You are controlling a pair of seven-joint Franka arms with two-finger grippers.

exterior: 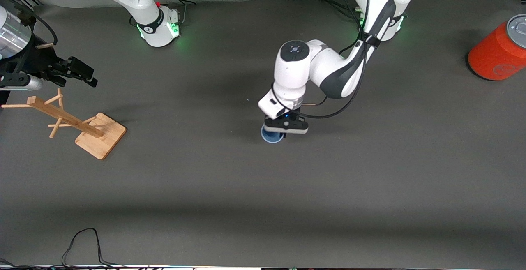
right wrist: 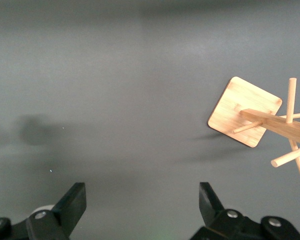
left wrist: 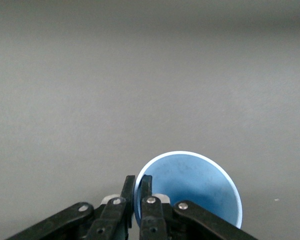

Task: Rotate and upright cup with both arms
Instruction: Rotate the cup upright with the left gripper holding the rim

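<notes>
Next, my left gripper sets the pale-blue cup free on the bare table (exterior: pixel 283 130) just below its fingers.
The pale-blue cup (exterior: pixel 271 135) is in the middle of the table with its mouth facing up. My left gripper (exterior: pixel 276 132) comes down on it from above at a slight tilt. In the left wrist view that gripper (left wrist: pixel 138 181) is shut on the cup (left wrist: pixel 195 187), one finger inside the rim and one outside, pinching the wall. Whether the cup rests on the table or hangs just above it I cannot tell. My right gripper (exterior: pixel 82 74) waits open over the table at the right arm's end, and in its own view (right wrist: pixel 142 202) nothing lies between its fingers.
A wooden peg rack (exterior: pixel 78 124) on a square base (right wrist: pixel 245 111) stands near the right gripper, nearer to the front camera. A big red-orange can (exterior: pixel 499 52) with a grey lid sits at the left arm's end. A black cable (exterior: pixel 84 243) loops at the front edge.
</notes>
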